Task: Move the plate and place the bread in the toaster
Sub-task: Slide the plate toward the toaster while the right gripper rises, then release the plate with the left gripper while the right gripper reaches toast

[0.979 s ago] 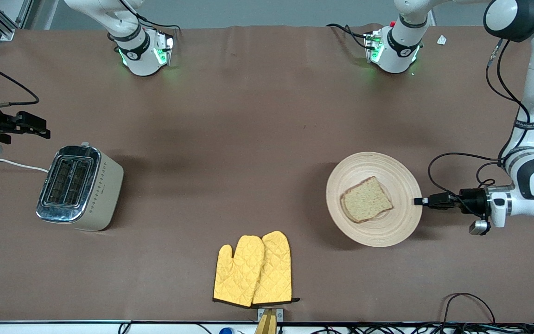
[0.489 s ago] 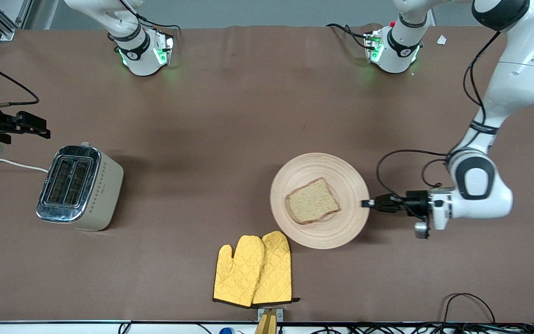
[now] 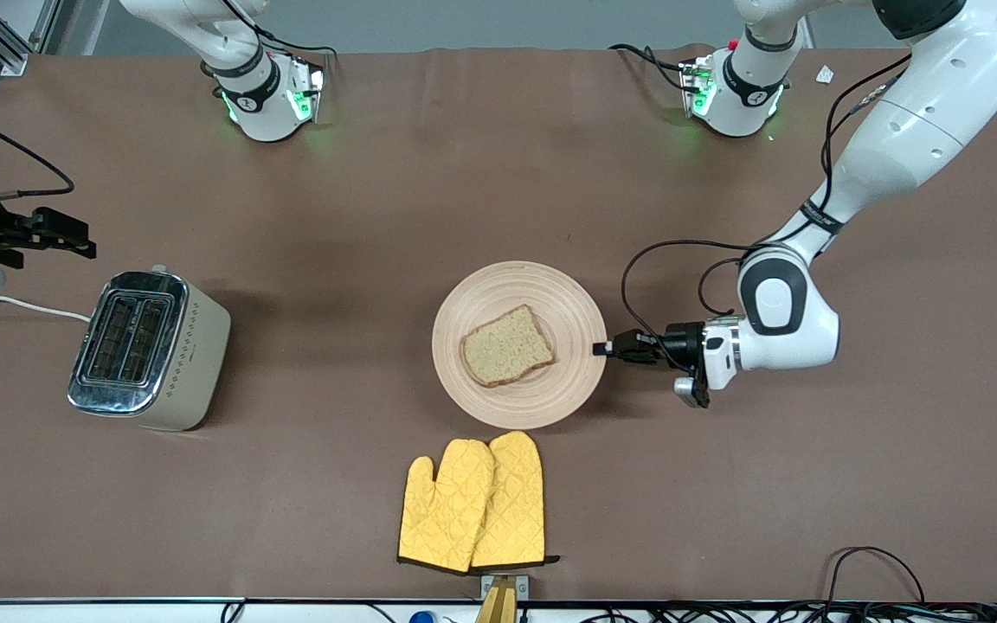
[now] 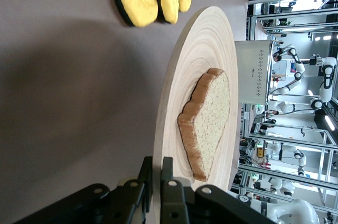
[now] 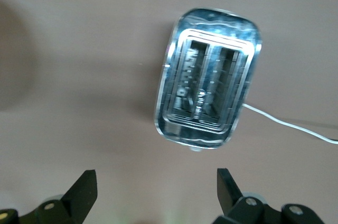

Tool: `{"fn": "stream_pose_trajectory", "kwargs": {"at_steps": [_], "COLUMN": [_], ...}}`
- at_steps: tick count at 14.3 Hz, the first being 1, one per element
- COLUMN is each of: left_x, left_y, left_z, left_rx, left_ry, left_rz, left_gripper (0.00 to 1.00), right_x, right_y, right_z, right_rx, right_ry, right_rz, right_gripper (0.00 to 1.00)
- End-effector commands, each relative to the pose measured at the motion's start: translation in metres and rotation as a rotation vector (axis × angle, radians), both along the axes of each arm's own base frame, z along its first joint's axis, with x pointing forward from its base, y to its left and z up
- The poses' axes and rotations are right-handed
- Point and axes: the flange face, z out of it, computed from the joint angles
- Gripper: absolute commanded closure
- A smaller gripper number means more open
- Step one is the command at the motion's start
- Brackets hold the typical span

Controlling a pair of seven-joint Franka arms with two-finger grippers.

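I should set the pale wooden plate, which is now held above the table, down with my left gripper on the table (image 3: 492,324) behind the yellow oven mitts.
The pale wooden plate (image 3: 498,290) is held above mid-table with the slice of brown bread (image 3: 507,345) lying flat on it. My left gripper (image 3: 602,349) is shut on the plate's rim at the side toward the left arm's end. In the left wrist view the plate (image 4: 200,49) and bread (image 4: 211,118) fill the middle, and my left gripper (image 4: 157,166) pinches the rim. The cream toaster (image 3: 148,349) stands toward the right arm's end, its slots up and empty. My right gripper (image 3: 87,242) waits open beside the toaster. From the right wrist, the toaster (image 5: 208,97) lies ahead of the open right gripper (image 5: 155,176).
A pair of yellow oven mitts (image 3: 472,502) lies just nearer the front camera than the plate. The toaster's white cord (image 3: 22,305) trails off the table's end. Both arm bases (image 3: 269,95) (image 3: 732,95) stand along the table's back edge. Loose cables (image 3: 871,562) lie by the front edge.
My left gripper has carried the plate with the bread toward the right arm's end, to above mid-table and slightly farther from the table's front edge. The right arm has not moved.
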Motion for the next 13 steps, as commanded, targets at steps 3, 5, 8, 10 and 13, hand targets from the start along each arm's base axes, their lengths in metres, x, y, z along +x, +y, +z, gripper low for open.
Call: {"fn": "stream_pose_trajectory", "kwargs": {"at_steps": [3, 5, 8, 10, 13], "left_x": [-0.028, -0.037, -0.045, -0.048, -0.052], "left_y": [-0.034, -0.036, -0.039, -0.038, -0.039], "left_z": [-0.019, -0.026, -0.047, -0.056, -0.068], "left_rx": [-0.041, -0.041, -0.040, -0.035, -0.016], "left_ry": [-0.002, -0.002, 0.003, 0.007, 0.017], "left_rz": [0.000, -0.018, -0.026, -0.025, -0.011], "left_gripper": [0.98, 0.98, 0.98, 0.98, 0.97], "right_x": [-0.005, -0.001, 0.006, 0.010, 0.010], "right_y": [0.012, 0.041, 0.080, 0.095, 0.133], "right_z": [-0.005, -0.011, -0.052, -0.100, -0.161], "right_rx": [0.058, 0.083, 0.114, 0.174, 0.233], "right_ry": [0.004, 0.000, -0.004, -0.002, -0.026], "right_rz": [-0.020, -0.018, -0.057, -0.085, -0.145], "right_gripper": [0.00, 0.00, 0.00, 0.00, 0.00]}}
